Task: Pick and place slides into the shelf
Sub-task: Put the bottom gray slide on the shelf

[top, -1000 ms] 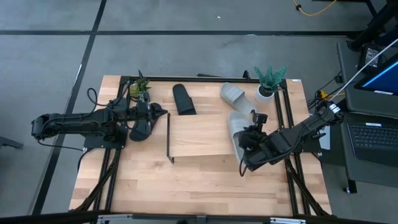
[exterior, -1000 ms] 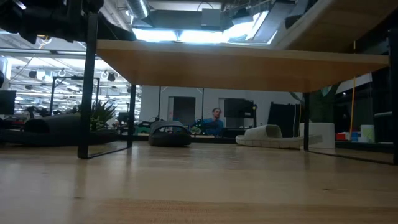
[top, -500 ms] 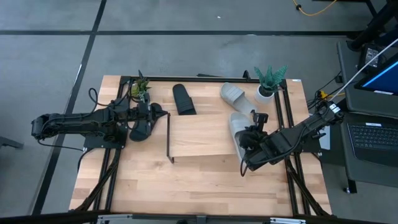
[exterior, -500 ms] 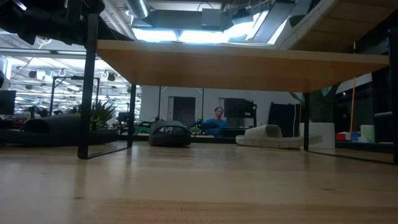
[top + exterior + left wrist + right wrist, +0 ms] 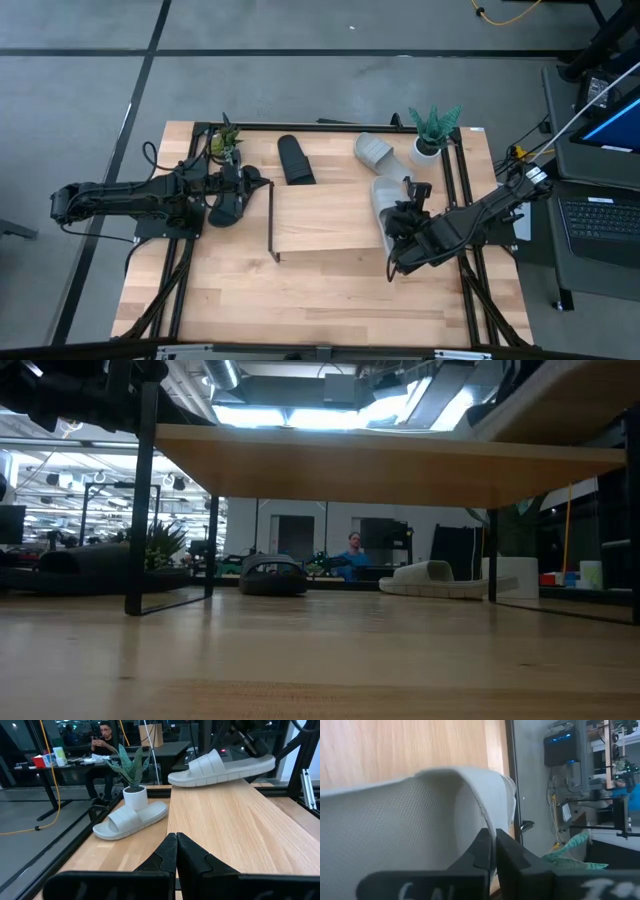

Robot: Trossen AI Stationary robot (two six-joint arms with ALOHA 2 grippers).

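The light grey slide, now over the shelf's end, will be let go by my right gripper on the shelf's far corner [image 5: 386, 191] nearest the white plant pot.
My right gripper [image 5: 405, 222] is shut on a light grey slide [image 5: 384, 203] over the right end of the shelf [image 5: 320, 215], a light-wood board with black wire end frames [image 5: 272, 220]. My left gripper [image 5: 250, 185] is shut at the shelf's left end, with nothing between its fingers in the left wrist view [image 5: 176, 847]. One black slide [image 5: 226, 205] lies partly under it and rests on the table in the low view [image 5: 100, 570]. The other black slide [image 5: 295, 160] lies on its sole at the far edge. The second grey slide [image 5: 374, 150] lies by a white plant pot [image 5: 427, 150]. My right gripper pinches the grey slide's strap at its edge [image 5: 486, 822], with one finger on the mesh inner side and one on the outer side. The slide is tilted over the shelf board, its gripper end raised [image 5: 260, 762] and its other end low by the board [image 5: 175, 779].
A small plant [image 5: 224, 138] stands at the far left and a larger potted plant [image 5: 433, 125] at the far right. Black frame rails [image 5: 455, 190] run along both table sides. A laptop [image 5: 600, 215] stands off the right edge. A person [image 5: 350, 552] sits in the room beyond.
My right gripper has shifted slightly toward the table's right and far edges with the grey slide. In the low view the slide's sole has drawn to the right.
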